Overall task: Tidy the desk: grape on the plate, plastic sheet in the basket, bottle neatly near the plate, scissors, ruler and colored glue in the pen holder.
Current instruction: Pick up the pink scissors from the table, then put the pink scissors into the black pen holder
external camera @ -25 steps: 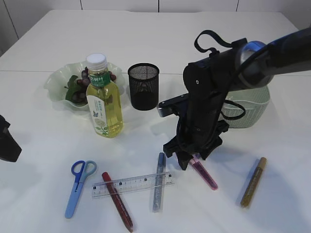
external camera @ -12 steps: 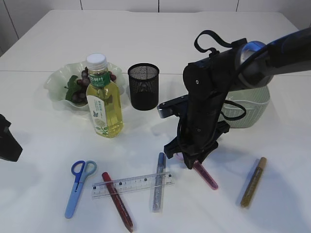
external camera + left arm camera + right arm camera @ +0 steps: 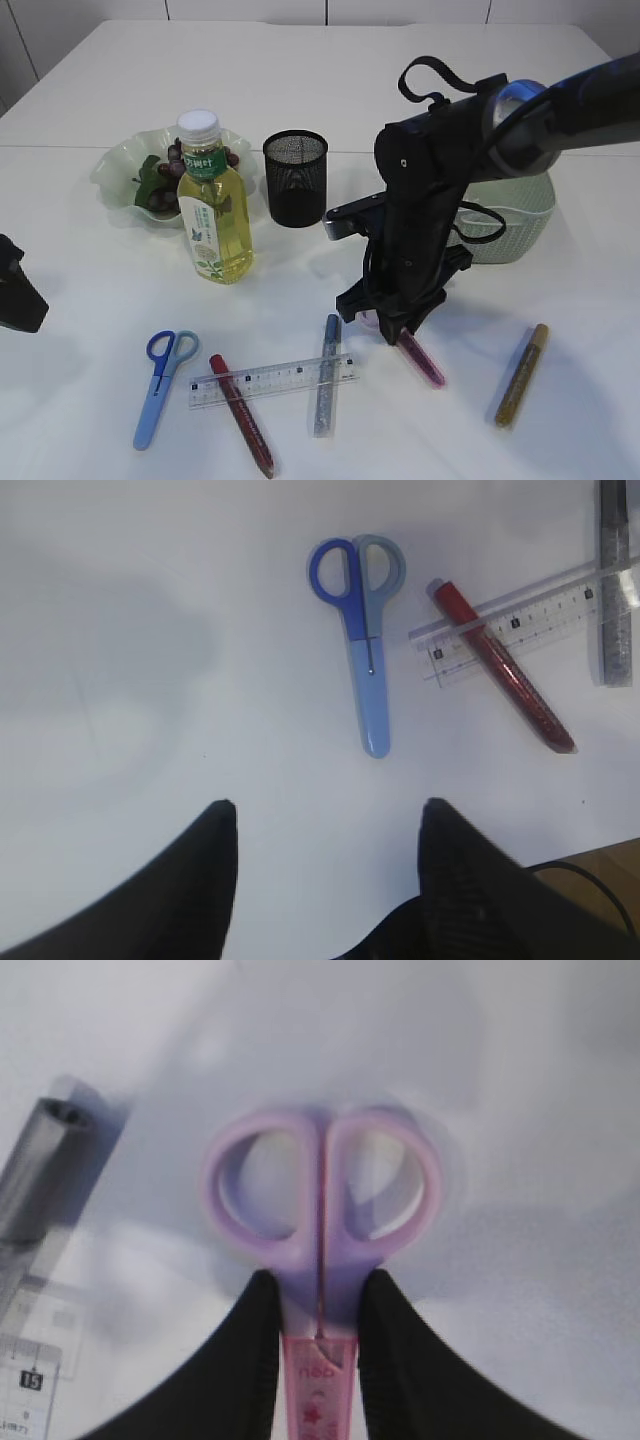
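Observation:
Next, I release the pink-purple scissors from my right gripper inside the black mesh pen holder (image 3: 280, 146), against the holder's rim that is nearest the bottle.
My right gripper (image 3: 385, 325) (image 3: 320, 1295) is shut on pink-purple scissors (image 3: 320, 1190), whose pink sheathed blade (image 3: 422, 360) slants down to the table. My left gripper (image 3: 325, 830) (image 3: 18, 300) is open and empty at the far left edge. Blue scissors (image 3: 160, 385) (image 3: 362, 650), a clear ruler (image 3: 275, 380) (image 3: 520, 615), a red glue pen (image 3: 240, 412) (image 3: 503, 667), a silver-blue glue pen (image 3: 325, 375) (image 3: 613, 590) and a gold glue pen (image 3: 522, 375) lie on the table. The black mesh pen holder (image 3: 295, 178) stands behind. No plastic sheet shows.
A yellow-liquid bottle (image 3: 213, 215) stands upright in front of the green plate (image 3: 120, 165), which holds dark grapes (image 3: 165, 195). A green basket (image 3: 515, 225) sits at the right, partly behind my right arm. The ruler lies across the red and silver-blue pens.
My right gripper has stayed in place and closed on the pink scissors. The left gripper and the other objects have stayed put.

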